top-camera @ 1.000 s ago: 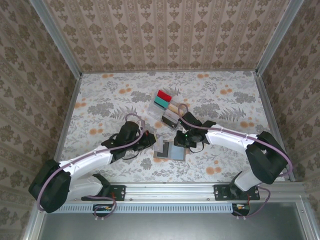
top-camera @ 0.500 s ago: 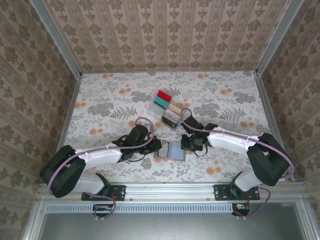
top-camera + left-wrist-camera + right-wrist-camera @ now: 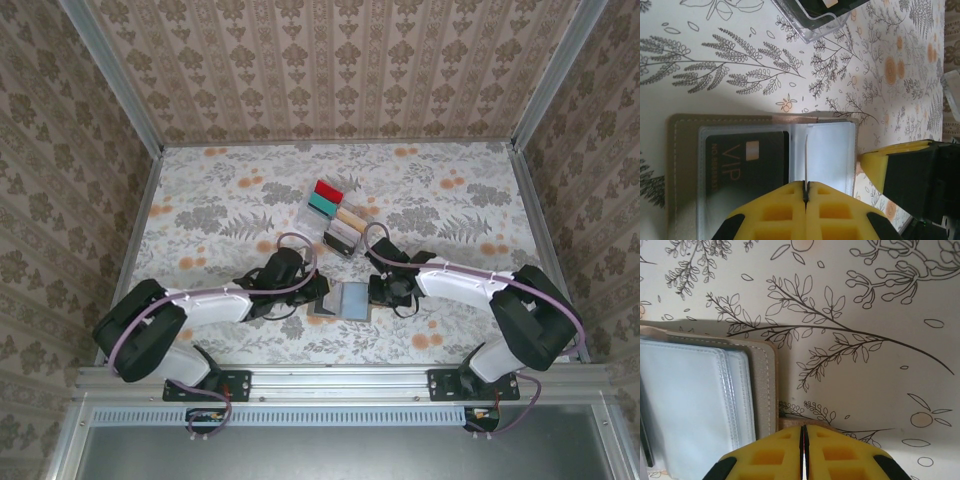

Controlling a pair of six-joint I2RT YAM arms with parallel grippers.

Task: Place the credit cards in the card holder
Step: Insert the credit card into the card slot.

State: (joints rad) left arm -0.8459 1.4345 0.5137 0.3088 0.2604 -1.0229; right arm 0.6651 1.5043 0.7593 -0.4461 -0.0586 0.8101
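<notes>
Next, I let go of the thin pale card with my left gripper on the pale blue-white panel's inner edge (image 3: pixel 341 304) (image 3: pixel 811 172), beside the holder's fold.
The grey-brown card holder (image 3: pixel 343 300) lies open on the table between my two grippers. Its left panel (image 3: pixel 685 150) holds a dark VIP card (image 3: pixel 745 165) under clear plastic, and the right panel looks pale blue-white. My left gripper (image 3: pixel 806 186) is shut on a thin pale card (image 3: pixel 806 155), seen edge-on, upright over the holder's fold. My right gripper (image 3: pixel 803 429) is shut, its tips resting on a brown flap (image 3: pixel 790 422) at the holder's right edge (image 3: pixel 762 385). In the top view the left gripper (image 3: pixel 320 293) and right gripper (image 3: pixel 378 292) flank the holder.
A clear plastic slotted rack (image 3: pixel 330 215) stands just behind the holder with a red card (image 3: pixel 328 188), a teal card (image 3: pixel 320 203), a tan card (image 3: pixel 348 216) and a dark card (image 3: pixel 340 238). Its corner (image 3: pixel 820 20) shows in the left wrist view. Patterned walls enclose the table.
My left gripper has moved right, up to the holder's left side. My right gripper has shifted slightly towards the holder's right edge. The holder has stayed in place.
</notes>
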